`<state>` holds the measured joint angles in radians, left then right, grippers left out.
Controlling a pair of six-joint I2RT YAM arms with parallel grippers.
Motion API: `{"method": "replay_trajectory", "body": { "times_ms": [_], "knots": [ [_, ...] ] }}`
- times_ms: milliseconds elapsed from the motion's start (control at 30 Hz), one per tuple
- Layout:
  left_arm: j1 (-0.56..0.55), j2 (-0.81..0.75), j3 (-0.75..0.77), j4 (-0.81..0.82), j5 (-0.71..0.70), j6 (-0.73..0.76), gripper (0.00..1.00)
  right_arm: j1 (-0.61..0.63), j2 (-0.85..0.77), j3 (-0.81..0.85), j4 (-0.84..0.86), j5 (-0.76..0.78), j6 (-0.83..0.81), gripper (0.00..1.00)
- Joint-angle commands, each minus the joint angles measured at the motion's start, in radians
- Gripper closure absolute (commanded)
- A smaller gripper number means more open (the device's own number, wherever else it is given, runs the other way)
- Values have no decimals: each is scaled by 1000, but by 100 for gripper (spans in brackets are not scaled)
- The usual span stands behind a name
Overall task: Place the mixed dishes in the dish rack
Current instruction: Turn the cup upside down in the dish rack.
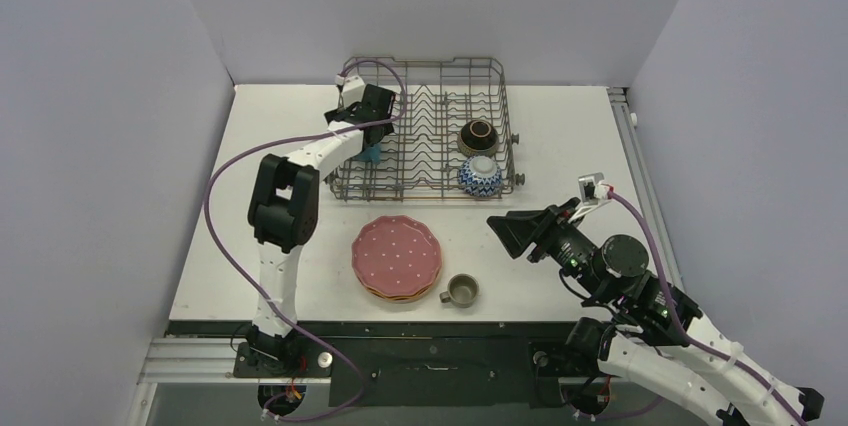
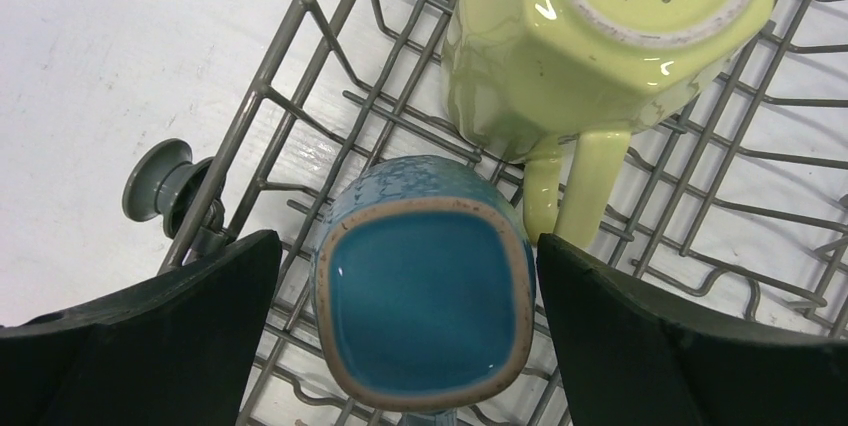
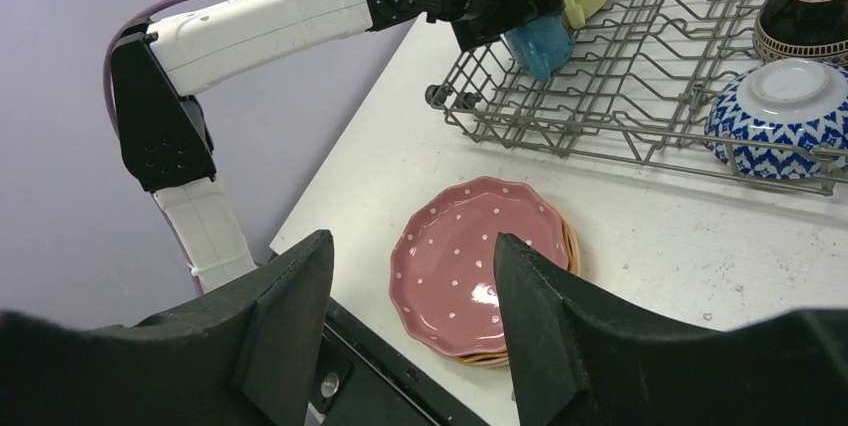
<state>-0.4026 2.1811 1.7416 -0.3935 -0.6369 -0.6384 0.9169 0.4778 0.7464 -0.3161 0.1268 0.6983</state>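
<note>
The small grey-olive mug is beside the plate stack. Next, I take my right gripper to it and close on the mug's rim (image 1: 477, 286) opposite the mug's handle.
The dish rack (image 1: 425, 192) stands at the back of the table. In its left end a blue mug (image 2: 425, 291) sits bottom up, and a yellow mug (image 2: 600, 26) lies bottom up just beyond it. My left gripper (image 2: 408, 246) is open around the blue mug, with a gap on each side. A dark brown bowl (image 1: 478, 136) and a blue-white bowl (image 1: 480, 176) rest upside down at the rack's right end. A pink dotted plate (image 1: 397, 254) tops a stack in front of the rack, with a small grey-olive mug (image 1: 461, 290) beside it. My right gripper (image 3: 412, 241) hovers open and empty, right of the stack.
The rack's small grey wheel (image 2: 160, 181) sticks out on its left side. The left arm (image 3: 250, 21) reaches over the table's left part to the rack (image 3: 560, 136). The table's near edge runs just in front of the plate stack (image 3: 480, 261).
</note>
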Motion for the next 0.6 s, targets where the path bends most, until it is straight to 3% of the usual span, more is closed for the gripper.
{"method": "replay_trajectory", "body": {
  "times_ms": [0, 567],
  "knots": [
    [7, -104, -23, 71, 12, 23, 3, -4, 11, 53, 15, 10, -11, 44],
    [-3, -340, -202, 126, 114, 70, 4, -5, 101, 129, -184, 129, -19, 43]
  ]
}}
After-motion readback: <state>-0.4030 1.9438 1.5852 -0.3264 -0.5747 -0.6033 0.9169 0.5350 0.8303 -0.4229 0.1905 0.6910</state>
